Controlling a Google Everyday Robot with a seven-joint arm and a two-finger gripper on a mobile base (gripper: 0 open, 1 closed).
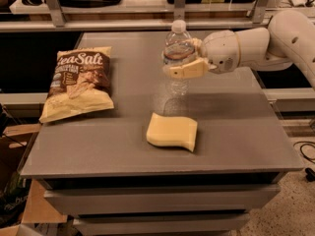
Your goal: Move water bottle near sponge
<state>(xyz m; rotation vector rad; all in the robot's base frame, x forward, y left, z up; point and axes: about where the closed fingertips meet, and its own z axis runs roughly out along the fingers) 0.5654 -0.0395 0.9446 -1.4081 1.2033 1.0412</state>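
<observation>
Next, I set the water bottle down with my gripper on the grey table [179,112] just behind the far edge of the sponge.
The water bottle [178,50] is a clear ribbed bottle with a white cap, held upright a little above the table. My gripper [184,65] reaches in from the right and is shut on the bottle's middle; a pale finger [187,71] crosses its front. The sponge [172,131] is a pale yellow wavy-edged pad lying flat on the grey table [236,132], in front of the bottle and slightly left of it. There is a gap of table between the bottle's base and the sponge.
A sea-salt chip bag [78,85] lies at the table's left side. The white arm [275,41] stretches over the table's right rear. A shelf rail [123,23] runs behind the table. Cardboard boxes [29,210] sit on the floor at the left.
</observation>
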